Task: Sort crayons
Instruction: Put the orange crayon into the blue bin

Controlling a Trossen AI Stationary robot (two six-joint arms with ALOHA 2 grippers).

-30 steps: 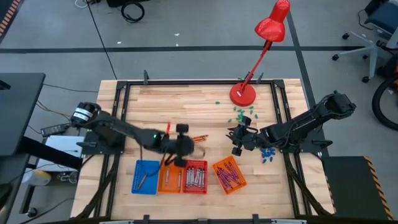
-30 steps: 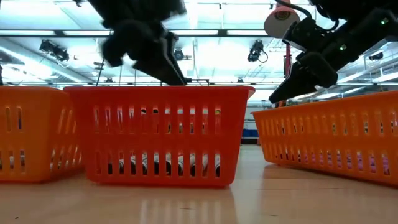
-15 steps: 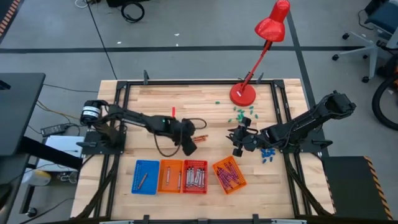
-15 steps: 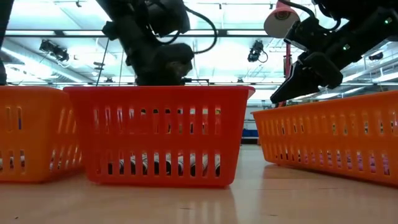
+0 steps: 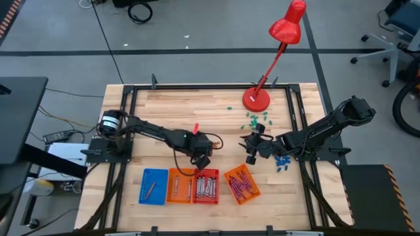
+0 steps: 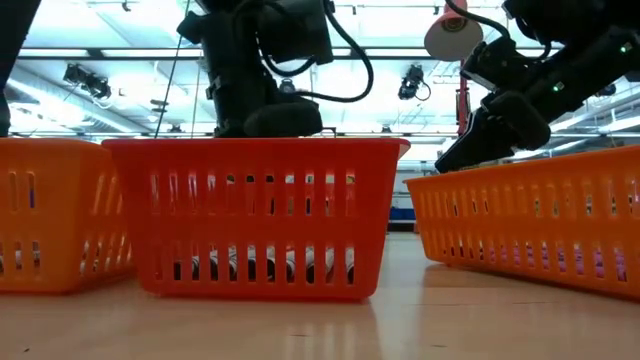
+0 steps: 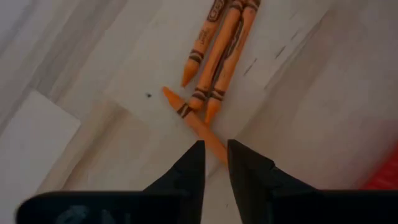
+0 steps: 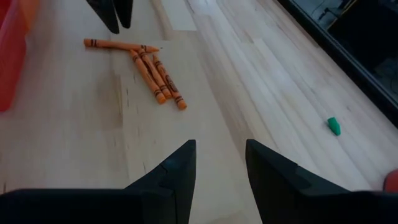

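Note:
The single orange crayon lies at a slant under one finger of my almost closed left gripper, so I need to open wider and close around the crayon's body (image 8: 114, 44).
Four orange crayons (image 7: 214, 56) lie on the wood table. Three are side by side and one (image 7: 193, 118) lies across their tips; they also show in the right wrist view (image 8: 149, 68). My left gripper (image 7: 214, 149) is slightly open, pointing down, with its fingertips on either side of the single crayon's near end. It stands just beyond the baskets (image 5: 203, 157). My right gripper (image 8: 217, 155) is open and empty to the right of the crayons (image 5: 251, 149). Grey crayons lie in the red basket (image 5: 206, 186) and purple ones in the tilted orange basket (image 5: 241, 185).
A blue basket (image 5: 155, 186) and an orange basket (image 5: 178, 186) stand left of the red one near the front edge. A red desk lamp (image 5: 256, 98) stands at the far right. Green bits (image 5: 252, 119) and blue bits (image 5: 282, 162) lie near my right arm.
My left gripper has left the baskets, gone toward the table's far and right side and come down over the orange crayons, turning as the arm stretched out. My right arm has kept still.

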